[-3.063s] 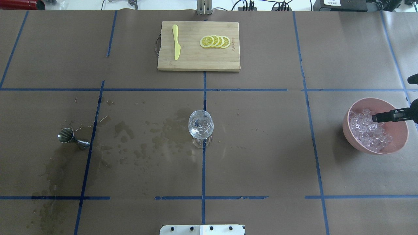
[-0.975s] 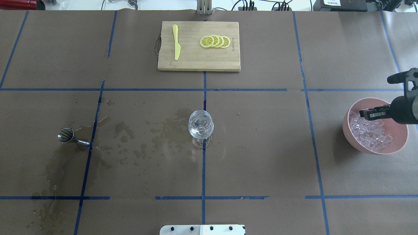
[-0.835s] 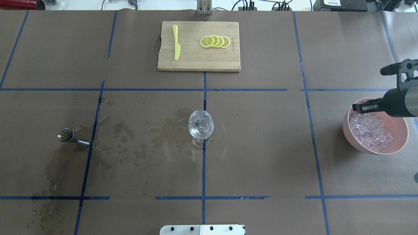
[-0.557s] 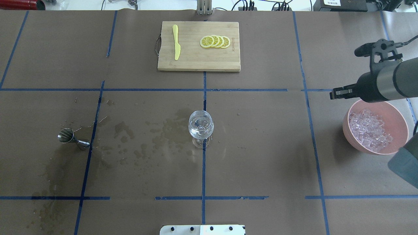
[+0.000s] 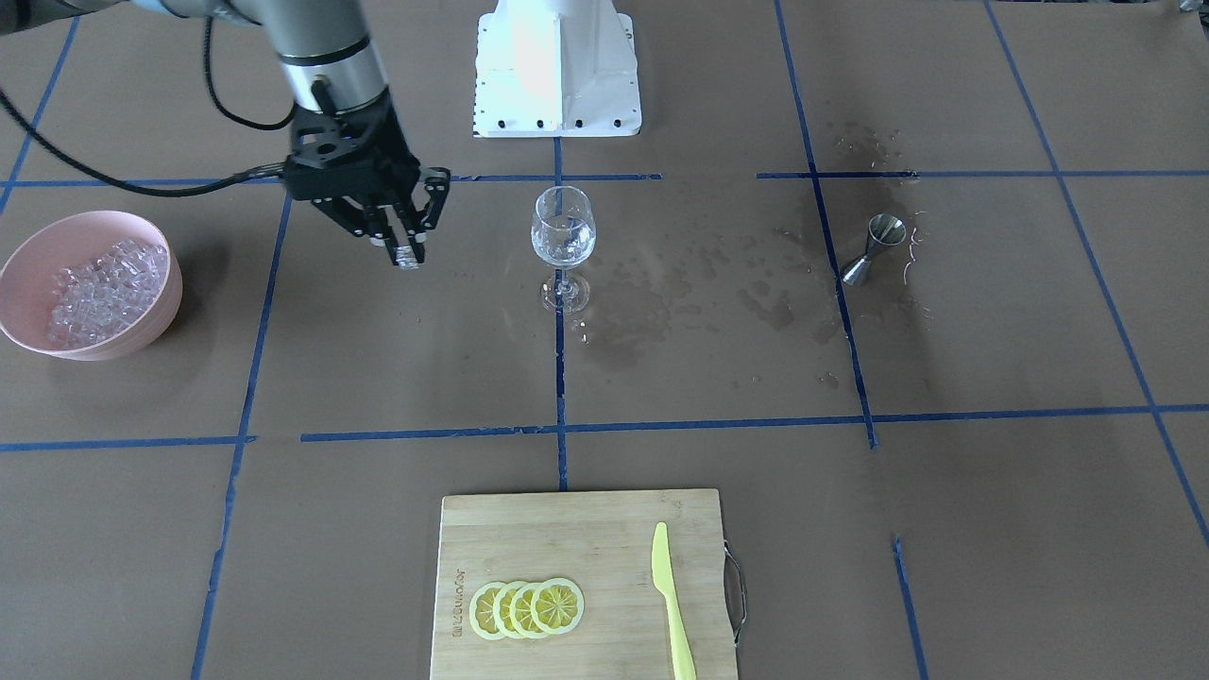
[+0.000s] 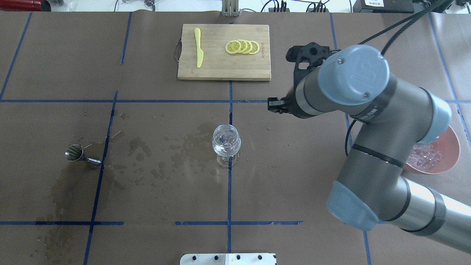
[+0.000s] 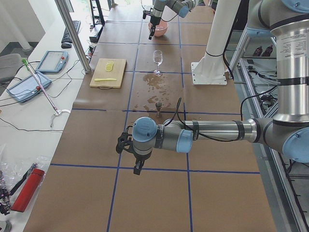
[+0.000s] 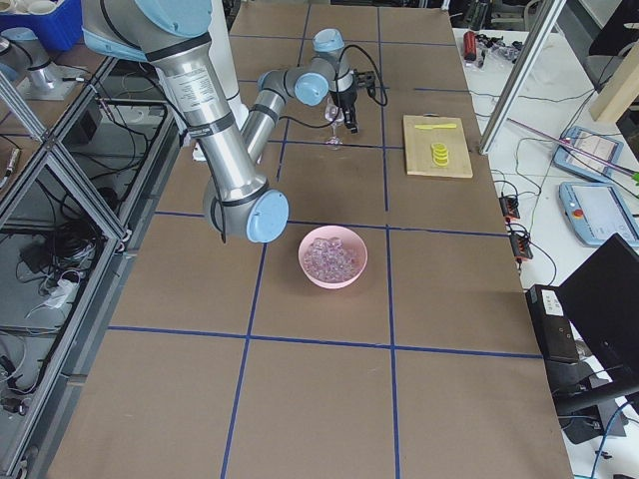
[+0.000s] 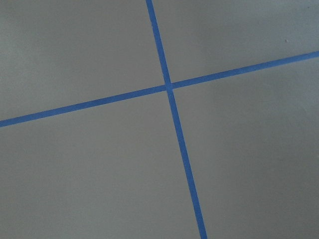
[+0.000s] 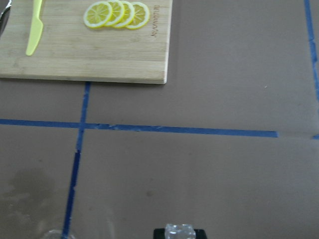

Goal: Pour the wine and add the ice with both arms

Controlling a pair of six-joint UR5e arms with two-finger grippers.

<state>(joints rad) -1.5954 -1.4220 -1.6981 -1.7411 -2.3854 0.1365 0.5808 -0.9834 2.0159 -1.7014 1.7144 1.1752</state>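
Note:
The robot's right gripper will release the ice cube into the bowl of the clear wine glass (image 5: 563, 242).
A clear wine glass (image 5: 563, 231) stands at the table's middle with a little clear wine and some ice in it; it also shows in the overhead view (image 6: 226, 141). My right gripper (image 5: 403, 249) is shut on one ice cube (image 10: 180, 231) and hangs above the table between the pink bowl (image 5: 19, 326) and the glass, apart from the glass. The bowl holds a heap of ice (image 5: 99, 288). My left gripper (image 7: 137, 167) shows only in the exterior left view, low over the table's left end. I cannot tell whether it is open or shut.
A steel jigger (image 5: 874, 247) stands left of the glass, with wet stains (image 6: 154, 154) between them. A bamboo cutting board (image 6: 213, 70) at the far side carries lemon slices (image 6: 243, 46) and a yellow knife (image 6: 198, 48). My right arm (image 6: 371, 121) partly hides the bowl from overhead.
My right gripper has lifted out of the pink bowl with an ice cube and swung left across the table toward the wine glass. The glass and the jigger have not moved.

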